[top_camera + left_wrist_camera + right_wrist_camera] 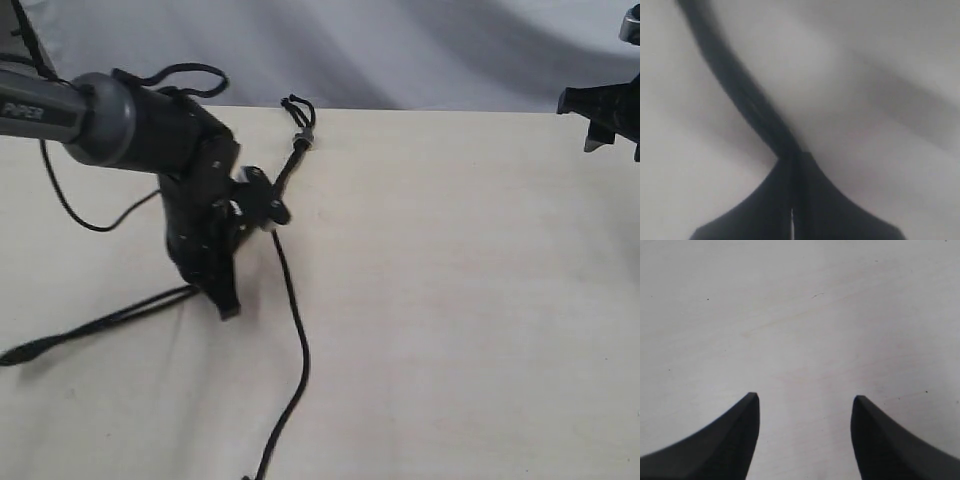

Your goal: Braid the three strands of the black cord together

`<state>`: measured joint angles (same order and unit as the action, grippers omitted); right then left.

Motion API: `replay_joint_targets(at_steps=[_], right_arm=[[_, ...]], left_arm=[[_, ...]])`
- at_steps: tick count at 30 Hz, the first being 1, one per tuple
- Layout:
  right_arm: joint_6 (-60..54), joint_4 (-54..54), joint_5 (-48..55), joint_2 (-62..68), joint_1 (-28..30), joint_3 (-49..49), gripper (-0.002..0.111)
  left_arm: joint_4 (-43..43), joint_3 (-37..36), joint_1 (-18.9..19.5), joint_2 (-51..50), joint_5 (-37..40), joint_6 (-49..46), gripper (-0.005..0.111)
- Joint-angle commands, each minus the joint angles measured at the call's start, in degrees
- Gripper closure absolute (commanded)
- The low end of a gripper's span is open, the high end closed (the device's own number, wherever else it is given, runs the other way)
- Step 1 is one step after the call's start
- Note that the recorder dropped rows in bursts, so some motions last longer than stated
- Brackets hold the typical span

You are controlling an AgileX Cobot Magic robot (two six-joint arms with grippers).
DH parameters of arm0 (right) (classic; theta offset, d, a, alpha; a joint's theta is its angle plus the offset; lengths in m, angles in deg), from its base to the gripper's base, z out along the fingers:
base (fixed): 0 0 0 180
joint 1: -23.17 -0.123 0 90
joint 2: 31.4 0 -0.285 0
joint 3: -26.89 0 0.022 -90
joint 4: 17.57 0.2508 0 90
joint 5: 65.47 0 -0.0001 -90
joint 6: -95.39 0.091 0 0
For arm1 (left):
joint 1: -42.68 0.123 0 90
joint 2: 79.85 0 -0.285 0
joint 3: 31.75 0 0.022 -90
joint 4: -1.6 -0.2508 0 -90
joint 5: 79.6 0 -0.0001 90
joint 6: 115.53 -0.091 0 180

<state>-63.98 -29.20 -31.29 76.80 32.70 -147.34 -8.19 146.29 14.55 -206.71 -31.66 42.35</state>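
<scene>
Next, I release my left gripper's black cord piece on the pale table [188, 280] between the robot cable and the trailing piece of cord.
The black cord's knot with its grey band [304, 141] and short loops lies at the table's far edge. From there the cord runs down to my left arm. One strand [301, 350] trails from it toward the front edge. Two more strands [110, 323] lie side by side, stretching left from my left gripper [227, 306], which points down at the table. In the left wrist view my left gripper [792, 157] is shut on these blurred black strands [735, 82]. My right gripper [603, 118] hangs at the far right, away from the cord. It is open over bare table in the right wrist view [805, 400].
The pale wooden table [460, 300] fills the view, with a grey cloth backdrop behind it. A thin glossy robot cable [62, 195] hangs from the left arm over the table's left part. Another cable loop [190, 72] sits on top of that arm.
</scene>
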Motion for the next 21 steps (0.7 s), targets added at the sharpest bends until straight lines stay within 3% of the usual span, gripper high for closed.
replay_joint_targets(at_steps=[1,5,11,16,21], right_arm=[[-0.46,0.25,-0.82,-0.38,0.04,0.18,0.055],[-0.46,0.25,-0.70,-0.38,0.04,0.18,0.055],[-0.46,0.25,-0.70,-0.38,0.04,0.18,0.055],[-0.46,0.41,-0.70,-0.38,0.04,0.18,0.055],[-0.46,1.09,-0.70,-0.38,0.04,0.18,0.055]], left_arm=[[12.71,3.64,-8.32,-2.07,4.10,-3.37,0.107],[9.79,7.98,-7.92,0.39,6.72,1.31,0.107],[7.85,8.51,-0.65,5.80,6.39,4.14,0.107],[9.26,8.29,5.56,4.42,6.39,4.14,0.107],[9.79,5.71,8.47,1.32,3.43,4.14,0.107]])
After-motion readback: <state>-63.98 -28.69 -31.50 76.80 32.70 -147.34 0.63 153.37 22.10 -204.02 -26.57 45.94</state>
